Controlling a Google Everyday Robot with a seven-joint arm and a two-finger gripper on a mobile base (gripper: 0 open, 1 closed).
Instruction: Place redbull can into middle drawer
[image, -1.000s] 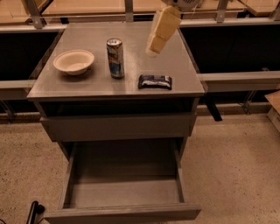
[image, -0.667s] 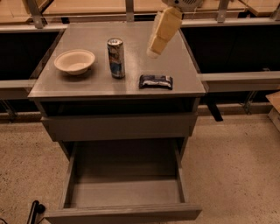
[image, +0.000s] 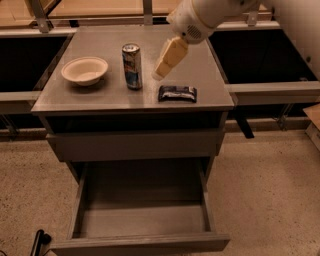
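The robot's gripper needs to next move to the redbull can beside the cream bowl and close around the can's upper half (image: 132, 57).
The redbull can (image: 132, 66) stands upright on the cabinet top, blue and silver with a shiny top. My gripper (image: 166, 61) hangs just right of the can, pointing down and left, a little above the cabinet top and apart from the can. It holds nothing that I can see. The middle drawer (image: 142, 220) is pulled out wide below the cabinet top; its dark-grey inside holds nothing.
A cream bowl (image: 85, 70) sits left of the can. A flat dark snack packet (image: 177, 93) lies right of the can, below the gripper. The grey drawer front of the tier above (image: 135, 145) is closed. Dark shelving flanks the cabinet; a black cable (image: 39, 241) lies on the floor.
My gripper has come down and to the left, closer to the can. The can, bowl, packet and drawer have not moved.
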